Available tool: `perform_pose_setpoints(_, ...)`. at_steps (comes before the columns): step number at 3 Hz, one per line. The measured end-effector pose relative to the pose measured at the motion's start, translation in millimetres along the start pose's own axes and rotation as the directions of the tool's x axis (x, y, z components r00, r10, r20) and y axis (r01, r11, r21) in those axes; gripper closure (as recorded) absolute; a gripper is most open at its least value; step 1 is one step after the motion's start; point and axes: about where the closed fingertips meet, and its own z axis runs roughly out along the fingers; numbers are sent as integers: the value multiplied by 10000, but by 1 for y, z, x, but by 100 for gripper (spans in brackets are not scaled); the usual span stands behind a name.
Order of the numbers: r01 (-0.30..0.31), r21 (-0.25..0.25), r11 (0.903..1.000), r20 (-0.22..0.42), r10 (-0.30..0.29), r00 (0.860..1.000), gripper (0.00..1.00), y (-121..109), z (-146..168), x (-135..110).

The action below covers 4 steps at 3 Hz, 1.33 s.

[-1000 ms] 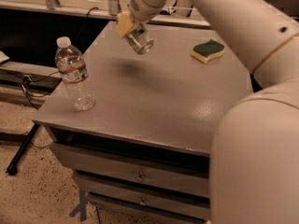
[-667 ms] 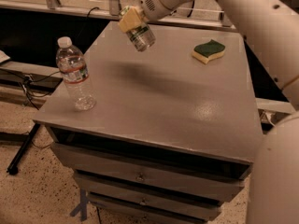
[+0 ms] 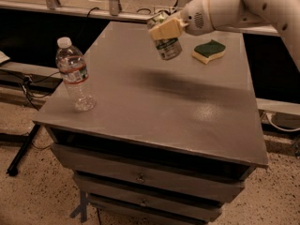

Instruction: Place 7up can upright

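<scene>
The robot's gripper needs to release the 7up can on the grey table [image 3: 194, 89] in front of the green-and-yellow sponge.
The 7up can [image 3: 167, 45], silver with a green-and-white label, hangs in the air above the far middle of the grey table [image 3: 154, 107], nearly upright and slightly tilted. My gripper [image 3: 163, 28] is shut on the can's upper part, its cream-coloured fingers [image 3: 165, 30] clamping the sides. The white arm reaches in from the upper right. The can's shadow falls on the tabletop below it.
A clear plastic water bottle [image 3: 74, 75] with a white cap stands upright near the table's left front corner. A green-and-yellow sponge [image 3: 209, 51] lies at the far right. Drawers sit under the tabletop; metal rails run behind the table.
The arm has drawn back toward the upper right, and the can it holds has turned from strongly tilted to nearly upright. The bottle and sponge have not moved.
</scene>
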Motion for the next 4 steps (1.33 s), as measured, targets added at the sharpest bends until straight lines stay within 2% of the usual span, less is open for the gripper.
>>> perform_pose_setpoints(1, 741, -430, 9963, 834, -703, 9940, 100, 0, -29, 35)
perform_pose_setpoints(2, 1464, -499, 9880, 1740, -1358, 9753, 100, 2, -47, 65)
perform_pose_setpoints(3, 1635, -320, 9860, 2567, -1500, 9548, 100, 4, -59, 88)
perform_pose_setpoints(4, 1457, -152, 9892, 3242, -1330, 9366, 100, 3, -65, 105)
